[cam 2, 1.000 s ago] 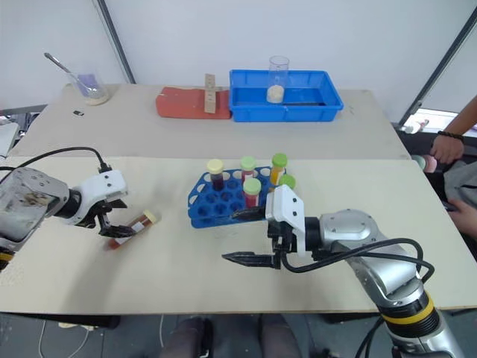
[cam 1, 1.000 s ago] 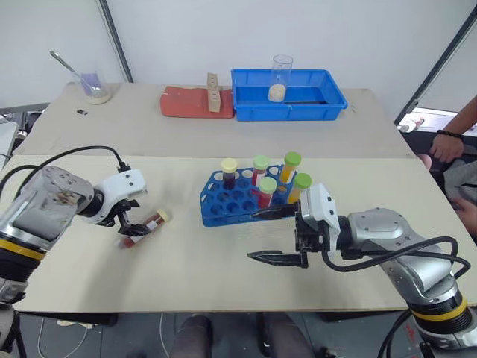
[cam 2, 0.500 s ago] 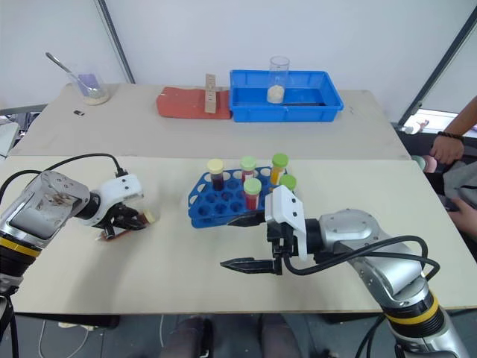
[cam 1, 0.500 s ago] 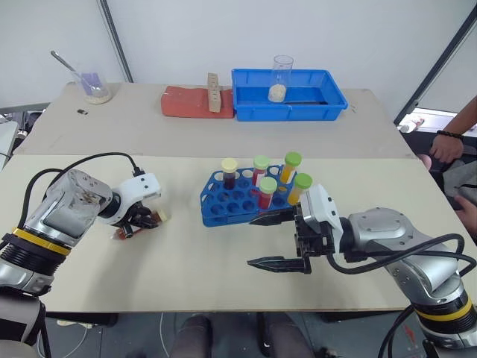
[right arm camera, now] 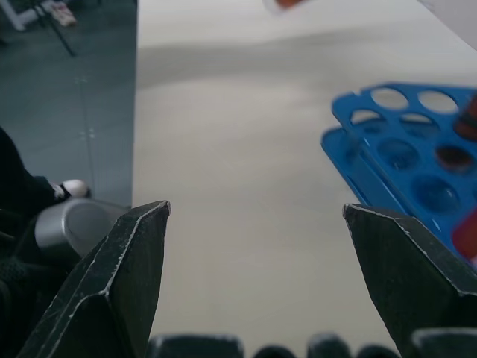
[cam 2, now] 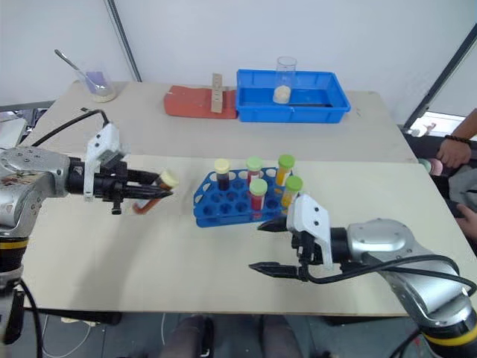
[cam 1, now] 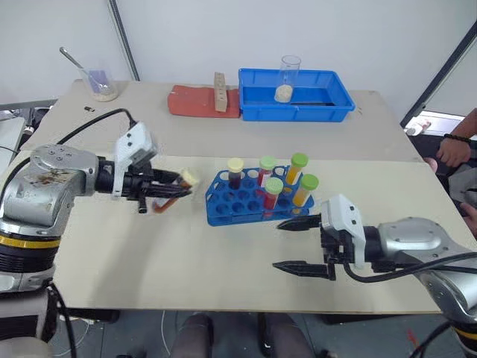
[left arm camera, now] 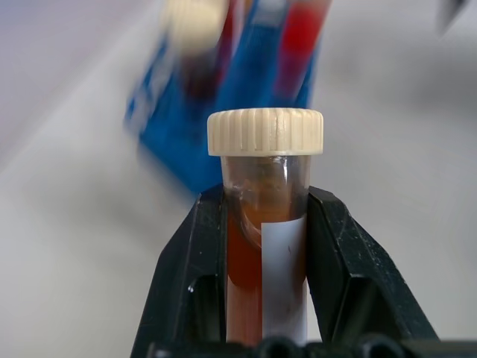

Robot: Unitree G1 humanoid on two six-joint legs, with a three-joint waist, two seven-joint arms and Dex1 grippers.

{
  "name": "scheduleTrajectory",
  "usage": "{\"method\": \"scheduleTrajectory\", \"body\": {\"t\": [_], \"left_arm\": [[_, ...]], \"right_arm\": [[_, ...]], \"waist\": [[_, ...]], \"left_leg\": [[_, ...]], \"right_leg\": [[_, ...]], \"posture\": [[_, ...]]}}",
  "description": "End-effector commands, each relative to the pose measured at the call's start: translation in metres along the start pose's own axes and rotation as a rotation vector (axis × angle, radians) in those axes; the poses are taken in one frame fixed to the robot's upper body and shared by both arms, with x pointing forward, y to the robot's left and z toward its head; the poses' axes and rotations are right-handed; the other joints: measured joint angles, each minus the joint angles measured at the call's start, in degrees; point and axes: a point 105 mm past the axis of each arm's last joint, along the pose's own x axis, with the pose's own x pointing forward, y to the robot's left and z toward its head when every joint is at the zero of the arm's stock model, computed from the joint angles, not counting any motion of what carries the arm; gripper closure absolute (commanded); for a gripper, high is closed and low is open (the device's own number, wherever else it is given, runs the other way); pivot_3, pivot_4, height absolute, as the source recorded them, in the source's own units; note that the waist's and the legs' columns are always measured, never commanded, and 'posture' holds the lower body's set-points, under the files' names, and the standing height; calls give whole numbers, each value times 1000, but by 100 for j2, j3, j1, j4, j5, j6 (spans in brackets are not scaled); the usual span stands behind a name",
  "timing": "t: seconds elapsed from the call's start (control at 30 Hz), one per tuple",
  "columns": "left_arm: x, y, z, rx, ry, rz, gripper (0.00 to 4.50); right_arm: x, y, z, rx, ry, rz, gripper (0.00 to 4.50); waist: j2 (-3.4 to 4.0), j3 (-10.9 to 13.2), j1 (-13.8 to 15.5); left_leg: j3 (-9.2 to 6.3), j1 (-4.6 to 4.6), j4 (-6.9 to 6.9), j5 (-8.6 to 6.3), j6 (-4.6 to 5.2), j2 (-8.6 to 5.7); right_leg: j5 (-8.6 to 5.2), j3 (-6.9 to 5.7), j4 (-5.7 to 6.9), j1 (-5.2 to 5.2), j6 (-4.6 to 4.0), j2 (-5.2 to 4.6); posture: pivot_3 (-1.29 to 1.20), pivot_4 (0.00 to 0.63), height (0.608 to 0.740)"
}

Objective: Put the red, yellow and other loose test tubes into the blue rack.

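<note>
The robot's left gripper needs to release the brown-red test tube in the blue rack's near row [cam 1: 239, 207], in front of the other cream-capped tube.
My left gripper [cam 1: 170, 195] is shut on a loose test tube [cam 1: 179, 186] of dark brown-red liquid with a cream cap and a white label. It holds the tube above the table, just left of the blue rack [cam 1: 223, 214]. The left wrist view shows the tube [left arm camera: 264, 224] pinched between both fingers, cap toward the rack. Several capped tubes stand in the rack, among them red [cam 1: 271, 192] and yellow-orange [cam 1: 304, 191] ones with green caps. My right gripper [cam 1: 279, 245] stands open in front of the rack's right end, holding nothing.
A large blue tray [cam 1: 343, 113] with a glass beaker [cam 1: 288, 77] sits at the back. Beside it lie a red pad [cam 1: 195, 103] and a wooden block [cam 1: 220, 90]. A cup with a spoon [cam 1: 101, 83] stands back left. A person's arm [cam 1: 455, 145] is at the right edge.
My left gripper shut on the dark tube where it lay, lifted it off the table and swung it toward the rack. My right gripper drew back a little and stayed open.
</note>
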Motion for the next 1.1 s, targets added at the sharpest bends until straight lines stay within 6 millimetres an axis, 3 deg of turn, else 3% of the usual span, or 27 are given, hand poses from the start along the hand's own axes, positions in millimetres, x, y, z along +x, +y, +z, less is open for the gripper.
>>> {"method": "scheduleTrajectory", "body": {"t": [0.03, 0.23, 0.43, 0.6, 0.9, 1.1], "left_arm": [[12, -8, 21, 13, -148, 5, 3566], [55, -4, 27, 16, -345, 107, 3566], [82, 3, 21, 18, -424, 192, 3566], [99, -2, 11, 21, -420, 164, 3566], [110, -7, -2, 16, -416, 151, 3566], [113, -3, -10, 17, -429, 194, 3566]], "right_arm": [[-9, 1, 11, -44, -4, -27, 369], [-15, 0, 36, -47, -105, -39, 369], [-21, 3, 37, -41, -72, -47, 369], [-24, 5, 33, -15, -41, -79, 369], [-32, -5, 19, -3, 49, -193, 369], [-32, -8, 19, -13, 44, -221, 369]], "waist": [[-2, 0, -7], [-3, 0, -60], [-2, 0, -51], [-2, -1, -52], [-2, -1, -58], [-2, -1, -55]], "left_leg": [[-1, 4, 3, 1, 0, -1], [-5, 20, 4, 2, -1, 1], [-8, 16, -1, 1, 0, -1], [-6, 16, 1, 2, 0, -3], [-6, 16, 1, 2, 0, -2], [-6, 16, 1, 2, 0, -3]], "right_leg": [[2, 1, 4, 3, 2, 0], [10, 4, 6, 18, -2, 6], [11, 6, -2, 18, -4, 8], [14, 8, -4, 18, 1, 5], [14, 9, -4, 18, 1, 6], [14, 8, -5, 19, 1, 6]], "posture": [[0, 150, 740], [0, 150, 740], [0, 150, 740], [0, 150, 740], [0, 150, 740], [0, 150, 740]]}}
